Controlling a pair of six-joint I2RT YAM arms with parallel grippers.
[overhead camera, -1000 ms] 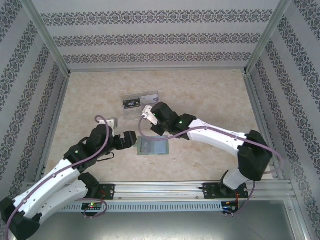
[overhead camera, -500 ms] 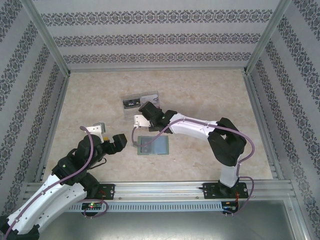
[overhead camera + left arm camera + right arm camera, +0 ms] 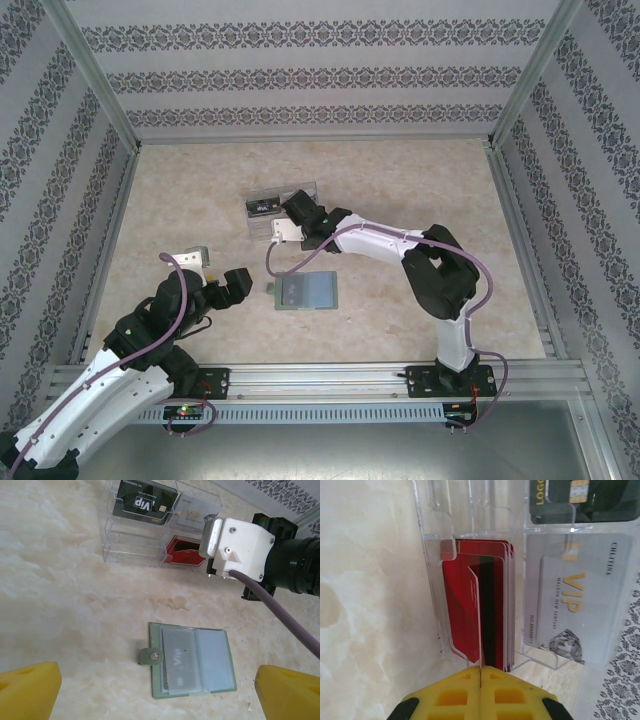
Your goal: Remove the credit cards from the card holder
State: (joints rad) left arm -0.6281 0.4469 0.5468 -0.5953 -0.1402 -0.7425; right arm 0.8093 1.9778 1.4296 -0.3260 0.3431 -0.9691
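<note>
My right gripper will let go of the red credit card in the clear box's slot of red cards (image 3: 291,228) (image 3: 472,607), next to the silver VIP card.
The card holder (image 3: 305,291) lies open on the table, grey-green with a side tab, and a grey credit card (image 3: 180,661) sits in its left pocket. My left gripper (image 3: 157,695) hovers open just in front of the card holder (image 3: 200,680), touching nothing; from above this gripper (image 3: 238,282) is left of it. My right gripper (image 3: 481,669) is shut on the near edge of a red credit card (image 3: 479,620). That card stands edge-on in a slot of the clear plastic box (image 3: 485,525), beside other red cards (image 3: 506,605). From above, the right gripper (image 3: 298,208) is at the box (image 3: 262,222).
The clear box (image 3: 131,545) also holds a black card (image 3: 145,502) and a silver VIP card (image 3: 570,595). The right arm's white wrist block (image 3: 240,547) and cable hang over the table behind the card holder. Patterned walls and metal rails enclose the table.
The right gripper has moved back and left from near the card holder to the clear box, carrying the red card. The left gripper drew back from the card holder and now holds still.
</note>
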